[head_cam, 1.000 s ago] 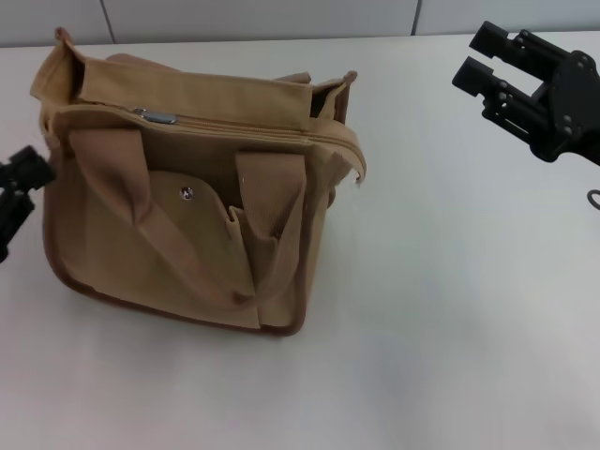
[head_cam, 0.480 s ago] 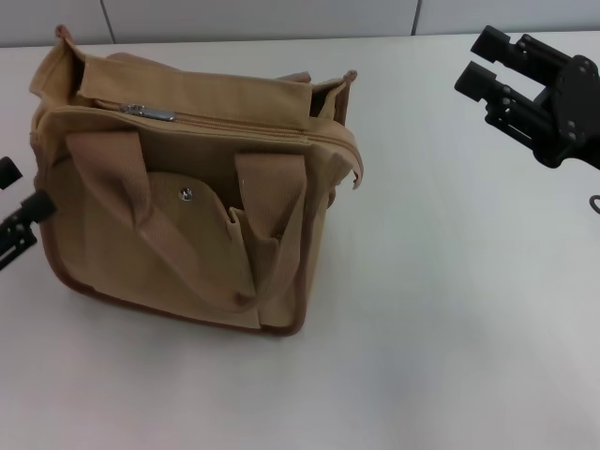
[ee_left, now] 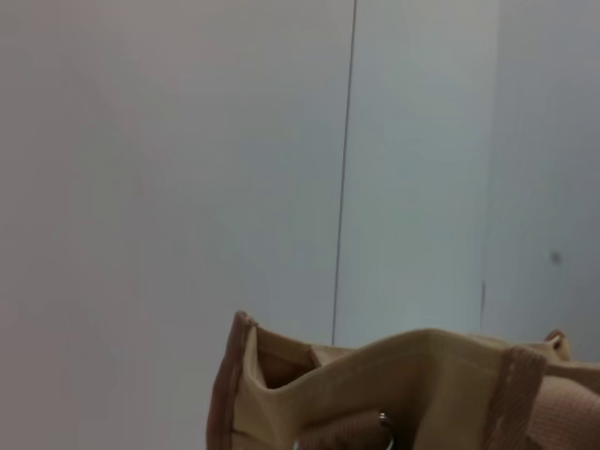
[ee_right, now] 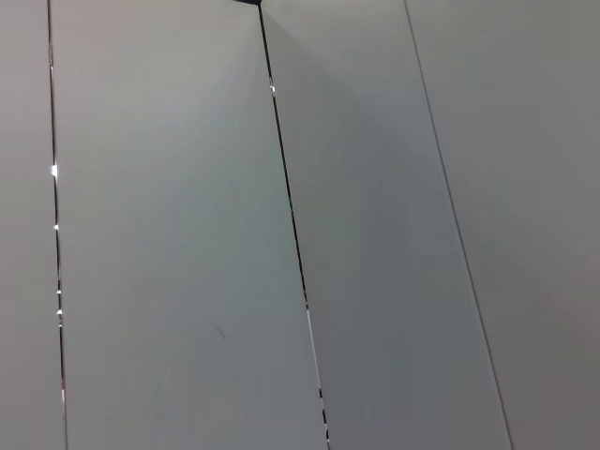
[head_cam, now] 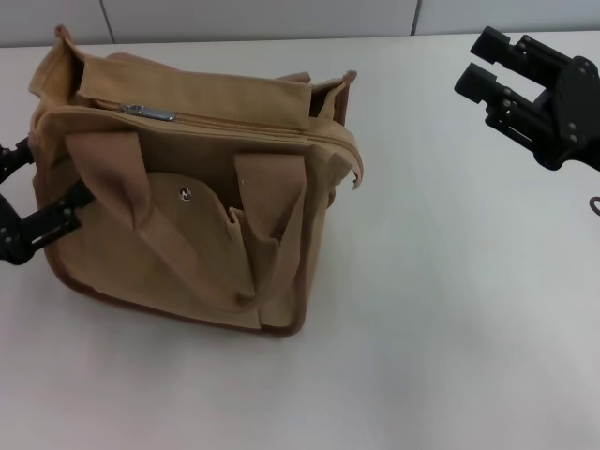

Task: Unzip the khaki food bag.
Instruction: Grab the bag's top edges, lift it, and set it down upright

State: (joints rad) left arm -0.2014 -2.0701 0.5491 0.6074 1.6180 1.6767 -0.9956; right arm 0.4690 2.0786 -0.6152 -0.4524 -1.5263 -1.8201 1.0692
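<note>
The silver zipper pull is far away from my right gripper, so I will first clasp the bag's side edge (head_cam: 40,172) with my left gripper and bring the bag over.
The khaki food bag (head_cam: 197,216) stands on the white table, left of centre in the head view, with one webbing handle loop drooping over the front pocket with its metal snap (head_cam: 186,194). The silver zipper pull (head_cam: 148,113) lies at the left end of the top zipper line. My left gripper (head_cam: 54,172) is open at the bag's left side, its fingers (head_cam: 58,217) right against the canvas. The bag's top edge (ee_left: 394,375) shows in the left wrist view. My right gripper (head_cam: 478,59) is open and empty, held high at the far right, well away from the bag.
The white table (head_cam: 450,309) stretches to the right of and in front of the bag. A grey panelled wall (head_cam: 262,17) runs along the table's back edge. The right wrist view shows only wall panels (ee_right: 187,234).
My left gripper has come in from the left edge of the view up to the bag's left side. The right gripper has barely moved.
</note>
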